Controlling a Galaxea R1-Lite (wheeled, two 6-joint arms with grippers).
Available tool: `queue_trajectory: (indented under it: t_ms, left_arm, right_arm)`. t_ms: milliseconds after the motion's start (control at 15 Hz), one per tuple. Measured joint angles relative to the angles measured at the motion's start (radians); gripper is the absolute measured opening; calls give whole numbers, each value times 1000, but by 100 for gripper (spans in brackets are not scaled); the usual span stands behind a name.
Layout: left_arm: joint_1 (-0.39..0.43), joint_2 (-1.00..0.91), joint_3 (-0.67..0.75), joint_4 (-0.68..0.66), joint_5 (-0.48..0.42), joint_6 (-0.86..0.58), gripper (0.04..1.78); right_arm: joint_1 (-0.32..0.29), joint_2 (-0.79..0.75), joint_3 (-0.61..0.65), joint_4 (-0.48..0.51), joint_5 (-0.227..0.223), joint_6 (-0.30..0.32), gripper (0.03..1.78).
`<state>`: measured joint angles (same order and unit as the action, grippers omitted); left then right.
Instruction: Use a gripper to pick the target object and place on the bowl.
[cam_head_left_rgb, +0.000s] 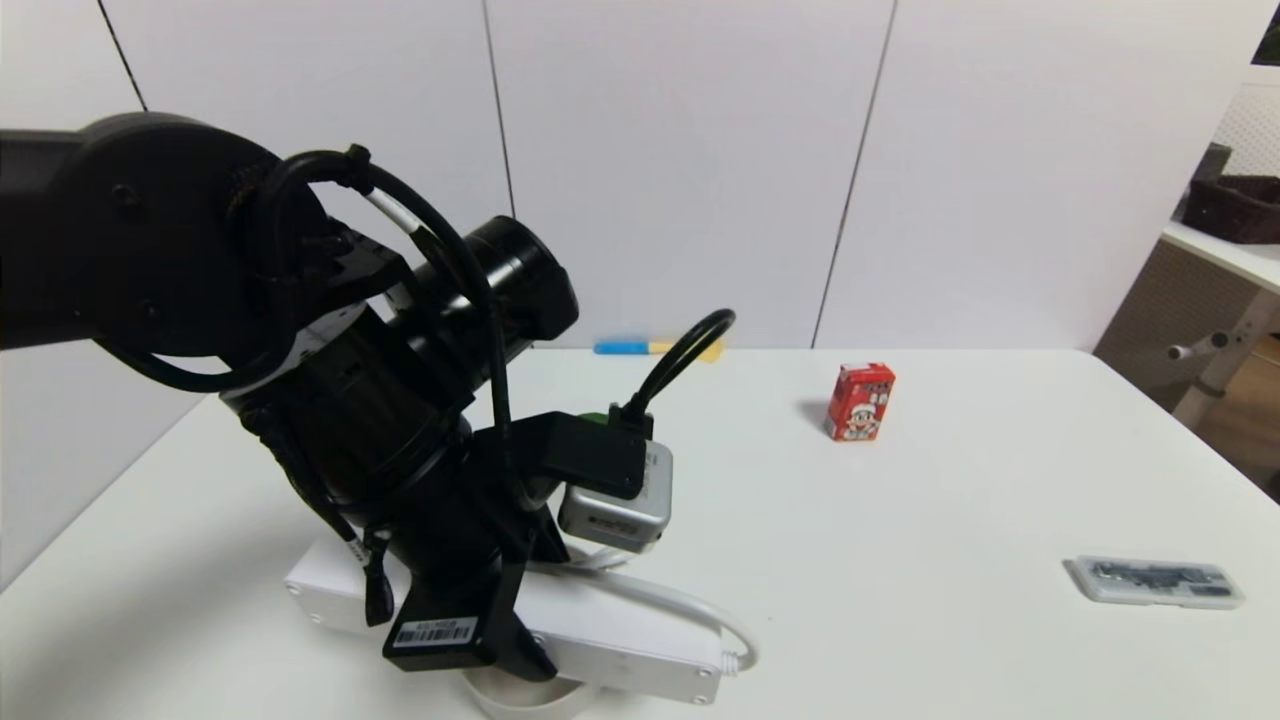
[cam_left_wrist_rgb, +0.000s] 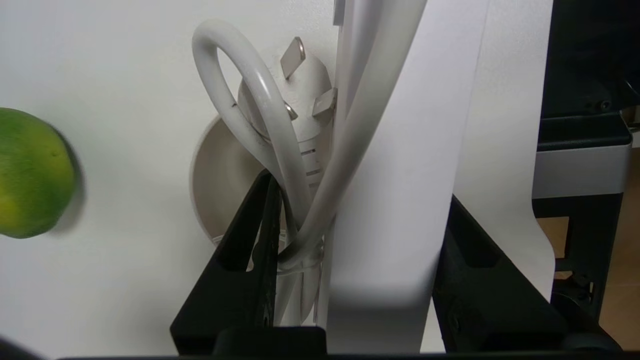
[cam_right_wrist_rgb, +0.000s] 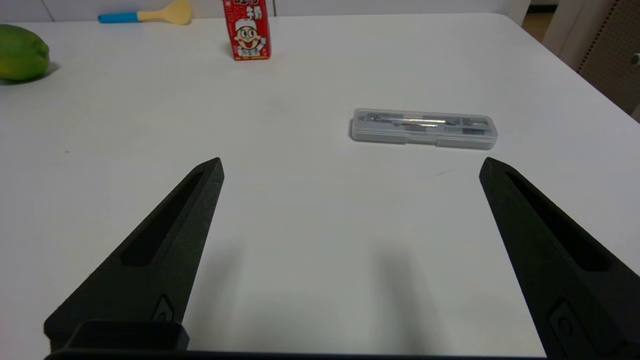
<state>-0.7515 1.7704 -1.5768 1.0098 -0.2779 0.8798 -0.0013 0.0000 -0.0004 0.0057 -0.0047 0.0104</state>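
I need to use my left gripper to lay the white power strip across the beige-grey bowl's rim (cam_head_left_rgb: 524, 608) (cam_left_wrist_rgb: 345, 189), with its cord facing the lime.
My left gripper (cam_head_left_rgb: 480, 620) is shut on the long white power strip (cam_head_left_rgb: 620, 640), with its black jaws on either side of the strip's body and bundled cord (cam_left_wrist_rgb: 280, 150). In the left wrist view the strip (cam_left_wrist_rgb: 400, 175) runs between the fingers, and the plug (cam_left_wrist_rgb: 305, 100) hangs over the beige-grey bowl (cam_left_wrist_rgb: 220, 185) below. In the head view only the bowl's rim (cam_head_left_rgb: 530, 703) shows under the strip at the near table edge. My right gripper (cam_right_wrist_rgb: 350, 165) is open and empty, low over bare table.
A green lime (cam_left_wrist_rgb: 30, 172) lies close to the bowl and is mostly hidden behind my left wrist in the head view. A red drink carton (cam_head_left_rgb: 860, 402) stands far centre. A clear flat case (cam_head_left_rgb: 1155, 581) lies right. A blue-handled yellow spoon (cam_head_left_rgb: 655, 348) lies at the far edge.
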Motion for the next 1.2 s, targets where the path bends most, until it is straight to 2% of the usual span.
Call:
queue_trajectory:
  t_ms: [600, 1200]
  left_arm:
    - [63, 65, 8, -72, -6, 51, 85]
    - [72, 83, 2, -80, -7, 50, 85]
  right_arm:
    - [0, 0, 0, 0, 0, 0, 177]
    - [1, 0, 0, 0, 0, 0, 177]
